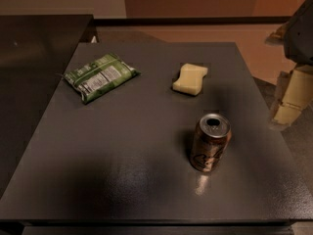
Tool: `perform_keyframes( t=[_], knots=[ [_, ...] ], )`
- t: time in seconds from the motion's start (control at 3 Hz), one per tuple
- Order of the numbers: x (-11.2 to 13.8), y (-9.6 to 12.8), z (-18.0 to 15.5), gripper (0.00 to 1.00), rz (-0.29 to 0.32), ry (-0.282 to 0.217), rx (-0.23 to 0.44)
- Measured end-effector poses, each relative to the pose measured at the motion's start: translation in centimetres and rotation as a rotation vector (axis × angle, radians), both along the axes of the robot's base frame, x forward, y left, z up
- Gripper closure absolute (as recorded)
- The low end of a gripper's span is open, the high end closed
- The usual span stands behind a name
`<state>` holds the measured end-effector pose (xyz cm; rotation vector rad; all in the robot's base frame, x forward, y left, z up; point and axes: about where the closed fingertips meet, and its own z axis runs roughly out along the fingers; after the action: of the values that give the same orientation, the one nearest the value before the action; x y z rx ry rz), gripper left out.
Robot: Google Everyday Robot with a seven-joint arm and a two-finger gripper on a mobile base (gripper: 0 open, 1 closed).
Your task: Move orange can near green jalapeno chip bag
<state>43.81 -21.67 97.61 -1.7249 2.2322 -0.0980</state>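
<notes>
Next, my gripper comes to the orange can just under its silver top and closes around the upper half of the orange can (210,138).
The orange can (210,142) stands upright on the dark grey table (122,146), right of the middle and toward the front, with its silver top open. The green jalapeno chip bag (100,77) lies flat at the back left of the table, white label panel facing up. The can and the bag are far apart. My gripper (292,101) hangs at the right edge of the view, beyond the table's right edge, to the right of the can and a little behind it. It holds nothing that I can see.
A pale yellow sponge (190,79) lies at the back of the table, right of the middle, between bag and can. A dark counter (34,48) adjoins the table on the left. Brown floor (254,48) shows behind and to the right.
</notes>
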Motion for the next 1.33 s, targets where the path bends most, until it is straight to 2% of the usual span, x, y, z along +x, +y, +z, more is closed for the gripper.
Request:
perform_keyframes(
  t=[0.33, 0.67, 1.33],
  knots=[
    [0.0, 0.0, 0.0, 0.0, 0.0, 0.0, 0.0],
    [-0.5, 1.0, -0.7, 0.0, 0.045, 0.021, 0.018],
    [-3.3, 5.1, -4.0, 0.0, 0.203, 0.076, 0.11]
  ],
)
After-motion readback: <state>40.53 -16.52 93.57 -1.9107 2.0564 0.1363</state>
